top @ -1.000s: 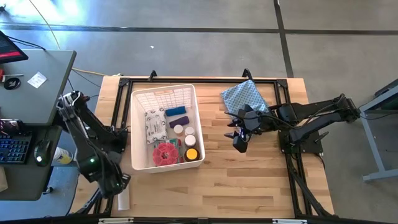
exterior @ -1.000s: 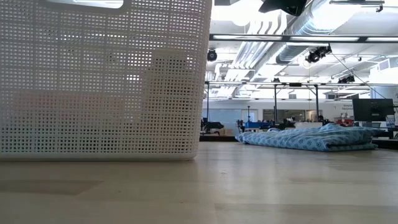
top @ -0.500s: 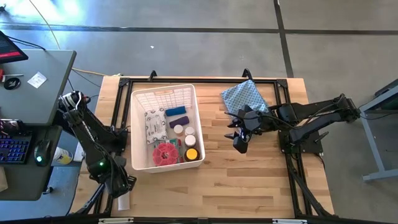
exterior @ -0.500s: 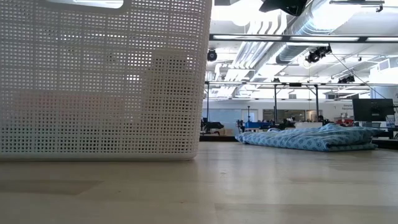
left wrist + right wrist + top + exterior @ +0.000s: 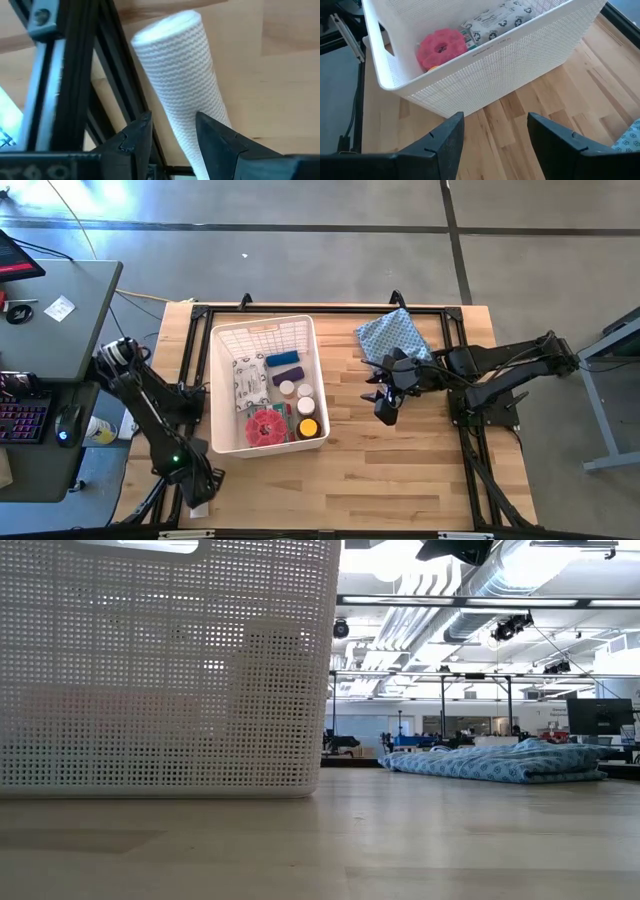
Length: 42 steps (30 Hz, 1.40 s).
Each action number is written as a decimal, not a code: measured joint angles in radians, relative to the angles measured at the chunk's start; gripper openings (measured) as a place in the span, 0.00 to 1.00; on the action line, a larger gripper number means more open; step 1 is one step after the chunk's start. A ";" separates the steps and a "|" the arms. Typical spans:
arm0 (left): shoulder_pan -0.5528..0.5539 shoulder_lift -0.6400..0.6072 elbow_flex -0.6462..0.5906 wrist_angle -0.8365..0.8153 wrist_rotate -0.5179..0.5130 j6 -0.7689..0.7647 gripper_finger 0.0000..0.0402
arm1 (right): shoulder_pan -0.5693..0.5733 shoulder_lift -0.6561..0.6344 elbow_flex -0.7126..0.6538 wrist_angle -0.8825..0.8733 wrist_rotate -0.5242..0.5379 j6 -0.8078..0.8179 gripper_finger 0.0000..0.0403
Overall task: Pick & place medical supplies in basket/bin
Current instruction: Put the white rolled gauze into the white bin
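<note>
The white roll slants under one finger of the robot's left gripper, so it should open, turn in line with the roll and grip both sides (image 5: 172, 52) near its end.
The white lattice bin (image 5: 222, 385) stands on the table's left half and holds the supplies: a white printed packet (image 5: 248, 380), blue (image 5: 283, 359) and purple (image 5: 285, 375) cylinders, white-capped jars (image 5: 288, 388), a yellow-capped amber bottle (image 5: 307, 427) and a red disc (image 5: 265, 425). A white ribbed roll (image 5: 175, 65) lies flat at the table's near left corner (image 5: 197, 505). My left gripper (image 5: 172, 117) is open, low over the roll's far part, the near end sticking out. My right gripper (image 5: 495, 117) hovers open over bare wood right of the bin (image 5: 385, 415). My left gripper comes at the white roll from above, one of its part-open fingers (image 5: 212, 132) standing over the slanting roll and the other off to its side. I cannot tell whether either finger touches it. The roll lies flat on the wood.
A blue patterned cloth (image 5: 395, 335) lies folded at the table's far right, also in the low view (image 5: 500, 762). A black frame rail (image 5: 75, 75) runs close beside the roll. A desk with a keyboard (image 5: 25, 415) stands left of the table. Bare wood stretches along the near edge.
My left arm has swung toward the table's near edge, and its gripper has travelled down toward the white roll at the near left corner. The right arm, the bin and the cloth have kept still.
</note>
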 joint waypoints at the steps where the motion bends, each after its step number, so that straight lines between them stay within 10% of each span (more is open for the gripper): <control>1: 0.000 0.010 0.000 0.007 0.001 0.001 0.46 | 0.000 0.000 0.000 0.000 0.000 0.000 0.52; 12: 0.027 0.037 0.000 0.086 0.026 0.010 0.50 | 0.000 0.000 0.000 0.000 -0.002 -0.001 0.52; 28: 0.060 0.068 0.001 0.091 0.033 0.009 0.99 | 0.000 0.000 0.000 -0.017 -0.043 0.003 0.52; 42: 0.061 0.126 0.002 0.069 0.044 0.084 0.78 | 0.000 0.000 0.000 -0.041 -0.047 0.002 0.52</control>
